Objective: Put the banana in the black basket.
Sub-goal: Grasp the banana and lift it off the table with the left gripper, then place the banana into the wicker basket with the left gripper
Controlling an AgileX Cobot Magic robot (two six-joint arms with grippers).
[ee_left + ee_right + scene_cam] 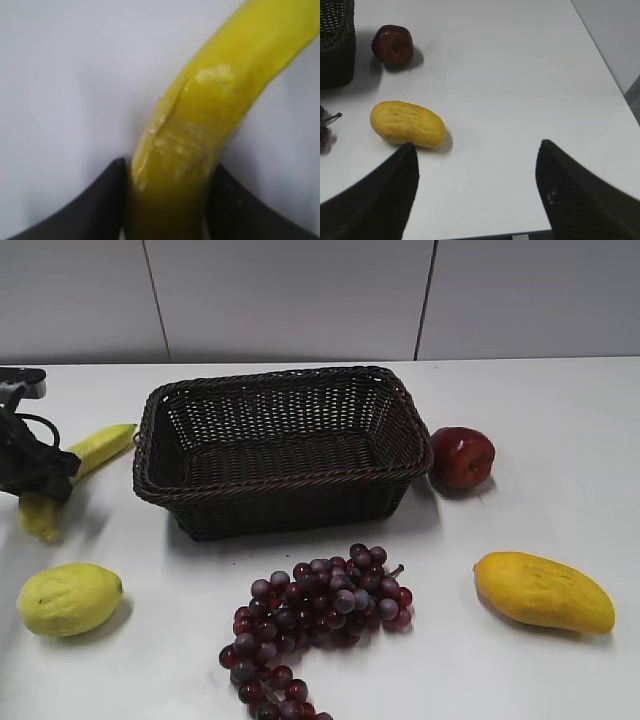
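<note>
The banana will drop from my left gripper onto the middle of the black basket's empty bottom point(281, 445).
The banana point(100, 447) is long, curved and yellow-green, and lies on the white table left of the black basket point(282, 480). My left gripper point(42, 480) sits over the banana's middle at the far left edge. In the left wrist view both dark fingers press the sides of the banana point(200, 130), so the left gripper point(167, 172) is shut on it. The basket has nothing in it. My right gripper point(477, 150) is open and holds nothing, above bare table; it does not show in the exterior view.
A lemon point(68, 598) lies front left. A bunch of dark grapes point(315, 620) lies in front of the basket. A red apple point(462, 456) sits right of the basket and a mango point(543, 591) front right. The table's right edge point(615, 85) is near.
</note>
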